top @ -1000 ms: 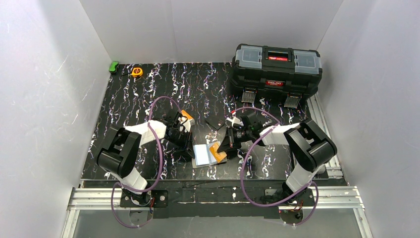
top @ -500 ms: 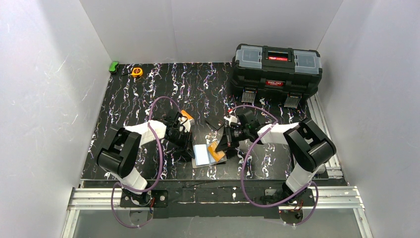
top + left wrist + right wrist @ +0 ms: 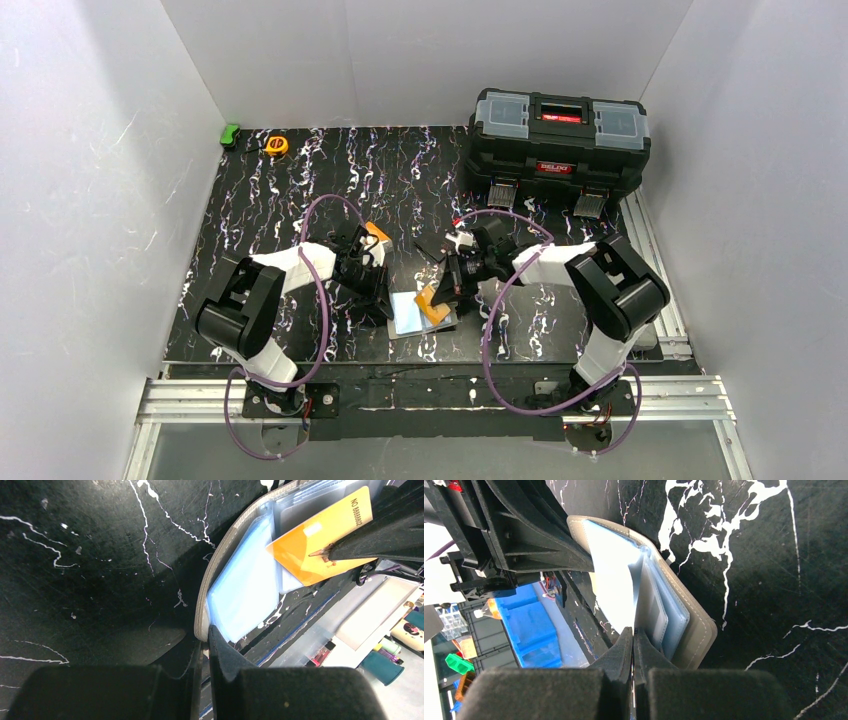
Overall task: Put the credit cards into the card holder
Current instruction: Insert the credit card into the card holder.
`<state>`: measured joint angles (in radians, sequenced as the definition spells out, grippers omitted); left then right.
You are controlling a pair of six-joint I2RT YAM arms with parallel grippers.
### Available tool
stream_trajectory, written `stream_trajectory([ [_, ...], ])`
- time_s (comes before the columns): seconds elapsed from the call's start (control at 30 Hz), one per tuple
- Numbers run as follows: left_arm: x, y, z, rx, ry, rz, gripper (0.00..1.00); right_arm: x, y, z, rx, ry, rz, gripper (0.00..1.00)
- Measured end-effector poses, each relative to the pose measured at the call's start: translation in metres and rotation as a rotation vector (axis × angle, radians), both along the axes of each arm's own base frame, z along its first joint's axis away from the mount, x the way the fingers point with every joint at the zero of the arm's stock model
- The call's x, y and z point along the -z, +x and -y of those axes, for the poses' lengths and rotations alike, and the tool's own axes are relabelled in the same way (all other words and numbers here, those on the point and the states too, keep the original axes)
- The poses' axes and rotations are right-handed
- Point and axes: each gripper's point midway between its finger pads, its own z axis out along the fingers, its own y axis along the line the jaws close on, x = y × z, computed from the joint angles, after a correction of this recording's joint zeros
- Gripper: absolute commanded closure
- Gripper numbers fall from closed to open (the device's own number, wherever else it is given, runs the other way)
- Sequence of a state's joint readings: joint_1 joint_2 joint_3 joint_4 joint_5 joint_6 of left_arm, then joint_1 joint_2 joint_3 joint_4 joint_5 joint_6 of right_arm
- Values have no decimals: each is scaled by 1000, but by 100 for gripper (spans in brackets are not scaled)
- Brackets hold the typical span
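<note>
The orange credit card lies at a slant across the card holder's pockets, so next I open my right gripper, line the card up with the pockets and take its outer edge (image 3: 446, 308).
The card holder (image 3: 405, 313) lies open near the table's front edge, a taupe cover (image 3: 212, 575) with pale blue pockets (image 3: 245, 590). My left gripper (image 3: 380, 300) is shut on the cover's left edge (image 3: 205, 634). An orange credit card (image 3: 432, 303) with printed numbers (image 3: 320, 535) rests tilted over the pockets on the right side. My right gripper (image 3: 448, 288) is shut on that card's right edge. In the right wrist view the shut jaws (image 3: 633, 632) sit right against the stacked pockets (image 3: 674, 615), and the card shows only edge-on.
A black toolbox (image 3: 560, 135) stands at the back right. A yellow tape measure (image 3: 276, 145) and a green object (image 3: 230, 134) sit at the back left. A small orange piece (image 3: 377, 232) and a dark flat piece (image 3: 432, 247) lie behind the holder.
My right gripper has moved left with the orange card, bringing it further over the open holder. The left arm and the holder have stayed put.
</note>
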<state>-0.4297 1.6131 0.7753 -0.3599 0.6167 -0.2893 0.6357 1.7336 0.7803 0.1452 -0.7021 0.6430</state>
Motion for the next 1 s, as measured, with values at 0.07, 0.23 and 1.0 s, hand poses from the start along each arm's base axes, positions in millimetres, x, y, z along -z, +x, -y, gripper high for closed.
stream_trajectory([
  [0.07, 0, 0, 0, -1, 0, -1, 92, 1, 0, 0, -1, -3, -4, 99],
  [0.23, 0, 0, 0, -2, 0, -1, 92, 2, 4, -6, -8, -11, -12, 99],
  [1.0, -10, -4, 12, -54, -64, -49, 93, 13, 3, -5, 93, -213, 51, 64],
])
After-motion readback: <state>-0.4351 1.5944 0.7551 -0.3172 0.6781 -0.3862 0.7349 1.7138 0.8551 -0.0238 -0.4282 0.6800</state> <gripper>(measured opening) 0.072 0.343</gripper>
